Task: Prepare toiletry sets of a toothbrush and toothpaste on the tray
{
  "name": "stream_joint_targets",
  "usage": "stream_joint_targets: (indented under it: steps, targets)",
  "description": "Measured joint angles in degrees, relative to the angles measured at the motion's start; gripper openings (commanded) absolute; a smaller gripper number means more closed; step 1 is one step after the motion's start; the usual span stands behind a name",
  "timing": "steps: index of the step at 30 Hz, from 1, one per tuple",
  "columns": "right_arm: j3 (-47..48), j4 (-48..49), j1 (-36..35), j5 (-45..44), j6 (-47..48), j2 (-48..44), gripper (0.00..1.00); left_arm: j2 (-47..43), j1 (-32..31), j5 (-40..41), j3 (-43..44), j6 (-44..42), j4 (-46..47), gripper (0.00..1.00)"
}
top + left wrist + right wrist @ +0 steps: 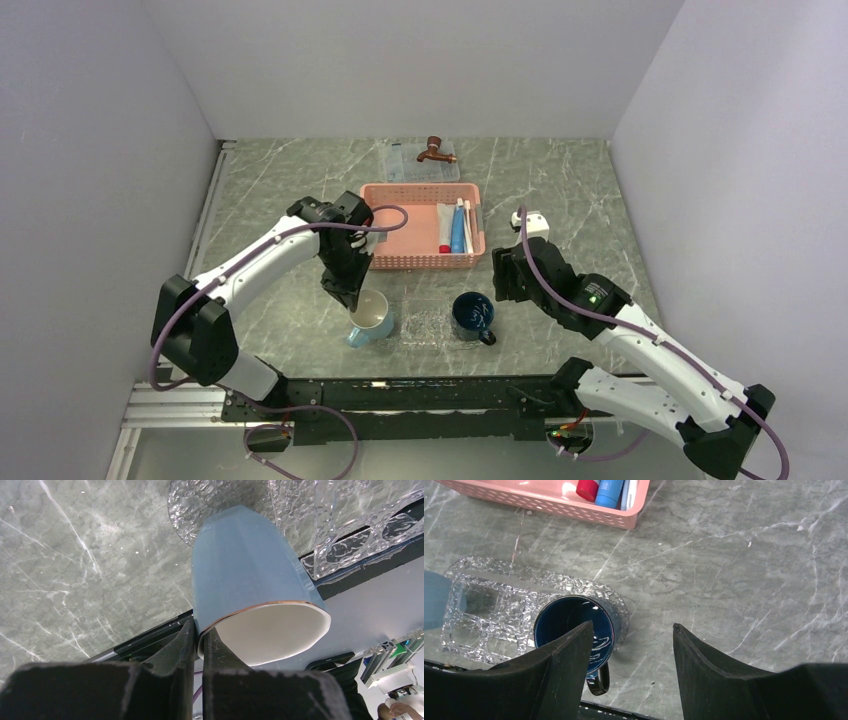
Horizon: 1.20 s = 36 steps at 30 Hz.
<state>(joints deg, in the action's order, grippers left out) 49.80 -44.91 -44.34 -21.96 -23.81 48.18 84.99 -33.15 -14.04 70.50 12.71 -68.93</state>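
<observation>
Next, my left gripper sets the light blue cup down and releases it on the small clear tray's end (378, 324) (217, 517) that is opposite the dark blue mug. The light blue cup is now held tilted at the tray.
The small clear tray (425, 322) lies near the front edge, and a dark blue mug (472, 313) stands on its right end. My left gripper (350, 297) is shut on the rim of a light blue cup (371, 321), held tilted at the tray's left end; the left wrist view shows the gripper (200, 630) pinching the cup (245, 570). The blue toothpaste tube (457, 228) and a pale toothbrush (467, 222) lie in the pink basket (400, 262). My right gripper (505, 272) is open and empty, right of the basket and above the mug (569, 625).
A larger clear tray (405, 165) with a brown tap-like object (436, 151) sits at the back. A red-capped item (444, 247) lies in the basket beside the toothpaste. The white part of my right wrist is right of the basket. Grey walls close in three sides.
</observation>
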Motion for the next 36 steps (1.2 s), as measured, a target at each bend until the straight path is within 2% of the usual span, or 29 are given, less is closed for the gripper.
stream_joint_targets:
  steps: [20,36]
  targets:
    - [-1.5,0.4,0.0,0.1,-0.6,-2.1,0.62,5.0,-1.7,2.1,0.0,0.2,0.7,0.0]
    - [-2.5,0.4,0.0,1.5,-1.3,-2.6,0.62,7.2,-2.2,2.5,2.4,0.3,0.3,0.07]
